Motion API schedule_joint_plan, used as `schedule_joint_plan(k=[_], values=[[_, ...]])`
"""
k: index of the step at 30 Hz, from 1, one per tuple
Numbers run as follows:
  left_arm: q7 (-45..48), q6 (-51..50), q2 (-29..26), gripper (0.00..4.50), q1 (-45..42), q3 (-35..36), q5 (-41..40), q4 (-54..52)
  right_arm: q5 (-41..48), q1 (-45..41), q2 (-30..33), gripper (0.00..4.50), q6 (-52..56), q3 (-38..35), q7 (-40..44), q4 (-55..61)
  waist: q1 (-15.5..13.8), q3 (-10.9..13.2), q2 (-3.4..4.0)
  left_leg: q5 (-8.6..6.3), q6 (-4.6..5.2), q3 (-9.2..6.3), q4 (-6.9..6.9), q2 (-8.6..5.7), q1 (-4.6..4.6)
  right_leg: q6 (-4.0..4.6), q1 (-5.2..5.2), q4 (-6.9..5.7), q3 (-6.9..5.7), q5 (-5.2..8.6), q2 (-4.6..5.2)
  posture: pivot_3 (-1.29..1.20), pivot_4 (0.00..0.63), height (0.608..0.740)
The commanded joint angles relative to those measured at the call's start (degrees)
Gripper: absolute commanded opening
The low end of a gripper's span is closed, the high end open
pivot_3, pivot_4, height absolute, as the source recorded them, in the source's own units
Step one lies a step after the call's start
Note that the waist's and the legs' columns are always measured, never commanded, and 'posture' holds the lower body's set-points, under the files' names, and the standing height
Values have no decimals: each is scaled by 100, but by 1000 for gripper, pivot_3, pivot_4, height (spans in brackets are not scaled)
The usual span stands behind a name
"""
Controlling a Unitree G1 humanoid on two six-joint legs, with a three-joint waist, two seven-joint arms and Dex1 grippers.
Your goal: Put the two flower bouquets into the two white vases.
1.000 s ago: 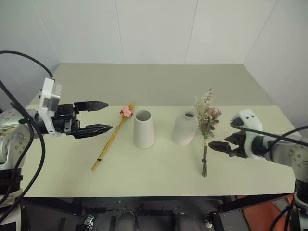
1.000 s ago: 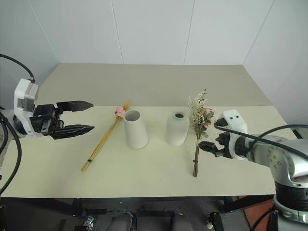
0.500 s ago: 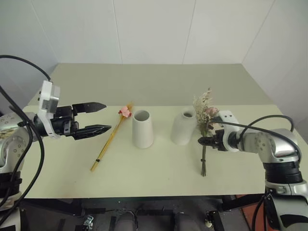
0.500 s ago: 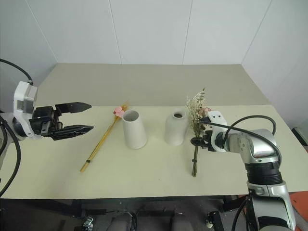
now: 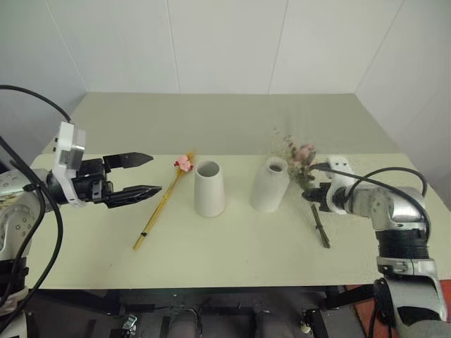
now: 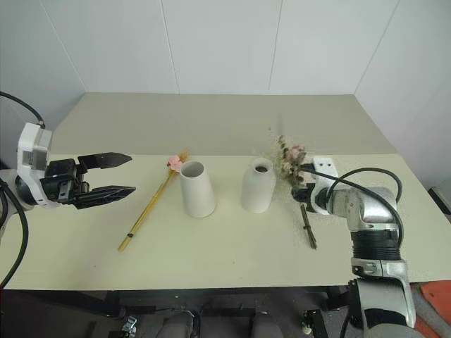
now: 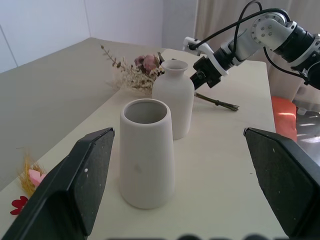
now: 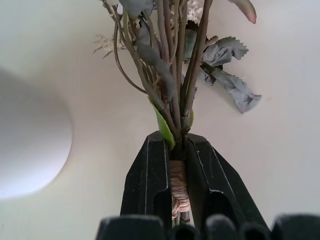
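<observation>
Next, I let go of the rose bouquet with my right gripper, with its stems in the opening of the narrow-necked white vase (image 5: pixel 277 165).
The fuller rose bouquet (image 5: pixel 301 155) lies tilted beside the narrow-necked white vase (image 5: pixel 270 186), its stem ends (image 5: pixel 321 229) pointing toward the table's front. My right gripper (image 5: pixel 315 195) is shut on its stems at the twine wrap (image 8: pixel 178 185). The wide-mouthed cone vase (image 5: pixel 209 189) stands to the left of the narrow-necked one. The slim yellow bouquet (image 5: pixel 162 204) lies flat on the table, its pink flower (image 5: pixel 185 163) next to the cone vase. My left gripper (image 5: pixel 156 172) hovers open to the left of that bouquet, holding nothing.
The pale green table (image 5: pixel 232 260) runs to a white wall at the back. Bare tabletop lies in front of both vases. An orange object (image 7: pixel 285 111) sits past the table's right end.
My right gripper has moved forward onto the rose bouquet and shut on its stems. The bouquet has swung, its flowers now toward the narrow-necked vase. The left gripper has stayed put.
</observation>
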State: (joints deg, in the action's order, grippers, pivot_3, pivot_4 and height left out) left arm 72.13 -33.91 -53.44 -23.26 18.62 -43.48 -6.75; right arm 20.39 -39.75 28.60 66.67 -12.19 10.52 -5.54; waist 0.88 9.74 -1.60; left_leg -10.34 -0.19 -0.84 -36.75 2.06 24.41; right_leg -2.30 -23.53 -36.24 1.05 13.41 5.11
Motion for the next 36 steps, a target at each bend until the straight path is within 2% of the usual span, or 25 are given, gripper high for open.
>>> schedule_joint_plan(k=[1, 6, 9, 13, 19, 26, 36], values=[[13, 43, -42, 4500, -202, 16, -59, -27, -273, -107, -251, 248, -1122, -633, -719, 1066, 0, 2, 3, 0, 0, 1, 1, 0, 5, 0, -8, -2, 2, 0, 0, 0, 150, 740], [181, -60, -154, 4500, -428, -50, -103, 100, -200, 193, -811, 248, -2379, -1043, -997, 2656, 1, 2, 3, 1, 0, 4, 1, -1, 40, -2, -67, -51, 14, 2, -2, 0, 150, 740], [258, -30, -181, 4500, -605, -155, -8, 272, 939, 253, -1359, 248, -2789, -1540, -582, 3447, 4, 3, 4, 1, 0, 2, 3, 7, 39, 1, -71, -60, 13, 3, -10, 0, 150, 740], [260, -64, -95, 4500, -767, -297, -1, 278, 1478, 183, -1727, 248, -3064, -1217, -476, 4026, 27, 3, 5, 2, 0, 3, 2, 10, 21, 3, -59, -65, 15, 3, -12, 0, 150, 740], [252, -72, -45, 4500, -801, -377, 15, 271, 957, 95, -2010, 248, -3938, -425, -356, 3339, 84, 3, 6, 2, -1, 8, 2, 20, 11, 14, -60, -76, 24, 7, -24, 0, 150, 740], [227, -145, -157, 4500, -746, -243, -26, 197, 502, -108, -2067, 248, -5012, -128, -85, 2105, 123, 3, 6, 2, -1, 11, 2, 22, 13, 16, -64, -76, 28, 7, -27, 0, 150, 740], [140, -254, -229, 4500, -560, -52, -110, 17, 649, 150, -2201, 248, -4998, 49, -178, 2488, 139, 4, 8, 2, -1, 14, 2, 70, 12, 36, -74, -80, 34, 4, -77, 0, 150, 740]])
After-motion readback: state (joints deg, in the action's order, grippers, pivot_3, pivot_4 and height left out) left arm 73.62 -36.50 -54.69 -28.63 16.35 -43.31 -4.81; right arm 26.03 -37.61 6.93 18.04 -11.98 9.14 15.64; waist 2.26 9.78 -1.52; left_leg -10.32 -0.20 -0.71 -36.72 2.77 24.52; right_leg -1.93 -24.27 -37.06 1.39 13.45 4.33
